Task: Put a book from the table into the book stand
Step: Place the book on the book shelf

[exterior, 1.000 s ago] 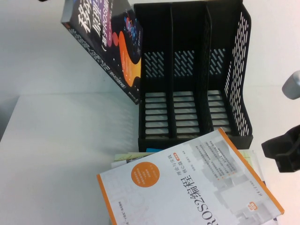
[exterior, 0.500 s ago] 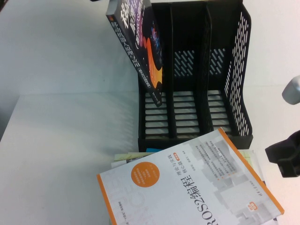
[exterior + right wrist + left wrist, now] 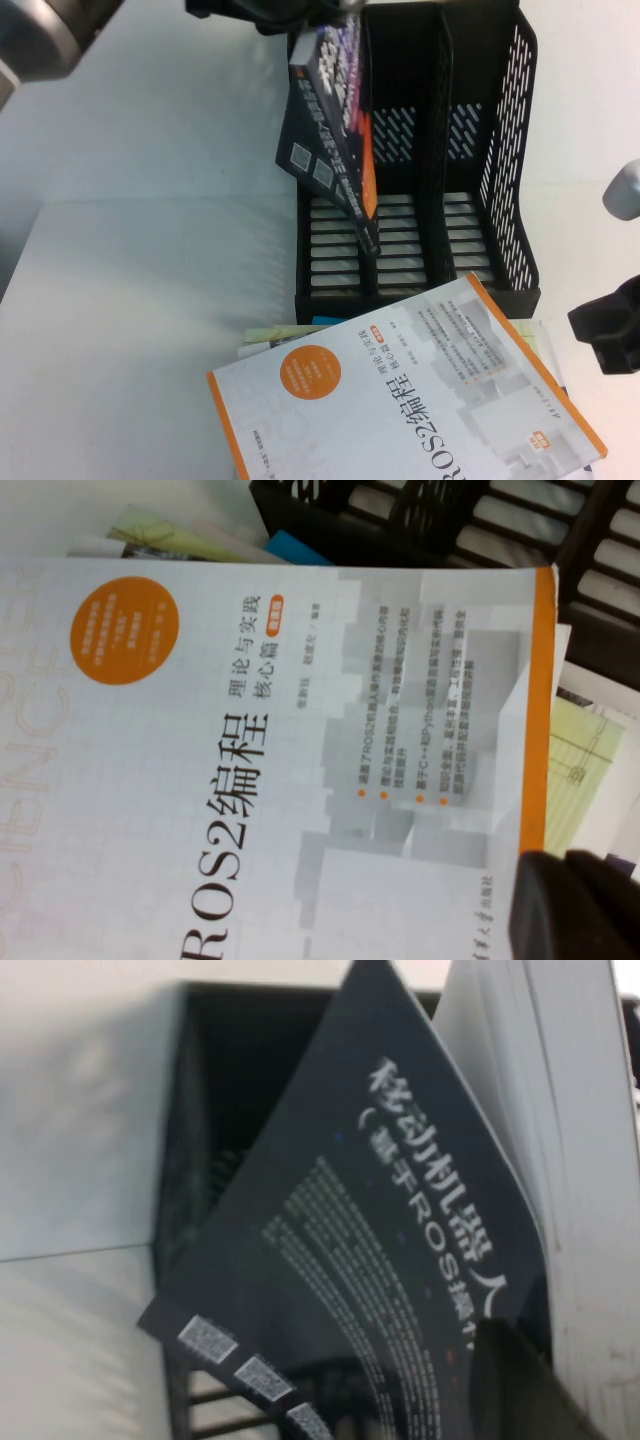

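Observation:
My left gripper has the dark navy book, tilted and still above the slots. It will let go of the book in the black stand's end slot (image 3: pixel 334 283) farthest from my right gripper.
My left gripper (image 3: pixel 318 20) at the top of the high view is shut on the dark navy book (image 3: pixel 330 140). The book hangs tilted, its lower corner still above the slots of the black book stand (image 3: pixel 505 150), near the first divider. Its back cover with small code squares faces the camera. In the left wrist view the book (image 3: pixel 400 1220) fills the middle and right, with one dark fingertip (image 3: pixel 510 1380) on its cover and the stand (image 3: pixel 230 1070) behind. My right gripper (image 3: pixel 610 335) is shut and empty at the right edge of the white table (image 3: pixel 130 300).
A white book with orange border (image 3: pixel 400 400) lies on a pile of papers in front of the stand, close to the right gripper; it also shows in the right wrist view (image 3: pixel 250 760). The stand's middle and right slots hold nothing.
The left gripper has carried the book right and down from beside the stand to just above the slots, turning it so its back cover shows. The right arm has hardly moved.

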Tool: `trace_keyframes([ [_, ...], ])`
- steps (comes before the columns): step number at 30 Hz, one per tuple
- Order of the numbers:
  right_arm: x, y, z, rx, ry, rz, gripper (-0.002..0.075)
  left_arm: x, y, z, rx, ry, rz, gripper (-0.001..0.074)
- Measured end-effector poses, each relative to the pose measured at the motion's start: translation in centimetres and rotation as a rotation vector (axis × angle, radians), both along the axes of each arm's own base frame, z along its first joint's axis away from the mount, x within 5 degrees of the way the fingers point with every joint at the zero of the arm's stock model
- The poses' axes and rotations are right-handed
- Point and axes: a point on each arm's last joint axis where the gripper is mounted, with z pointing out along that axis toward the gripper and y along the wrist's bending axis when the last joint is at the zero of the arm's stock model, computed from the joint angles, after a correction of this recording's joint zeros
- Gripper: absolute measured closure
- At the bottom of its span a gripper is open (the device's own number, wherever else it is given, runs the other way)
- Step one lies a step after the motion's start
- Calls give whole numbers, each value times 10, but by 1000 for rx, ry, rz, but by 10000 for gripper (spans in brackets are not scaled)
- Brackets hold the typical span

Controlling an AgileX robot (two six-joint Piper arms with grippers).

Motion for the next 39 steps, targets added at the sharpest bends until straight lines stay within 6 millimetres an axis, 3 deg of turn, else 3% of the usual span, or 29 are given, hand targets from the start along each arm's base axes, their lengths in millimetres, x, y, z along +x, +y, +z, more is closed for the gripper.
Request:
trace_keyframes([
  [3,0,0,0,-2,-1,-1,729,-9,-14,0,15,-8,-41,624],
  [7,0,0,0,1,0,-5,729,-13,-17,0,24,-2,-53,624],
  [15,0,0,0,-2,1,-5,729,-12,-14,-1,62,2,-55,624],
  [28,-1,-1,-1,-13,14,0,729,-4,5,0,267,-86,73,624],
  [39,-1,-1,-1,-13,14,0,729,30,21,-22,162,6,104,624],
])
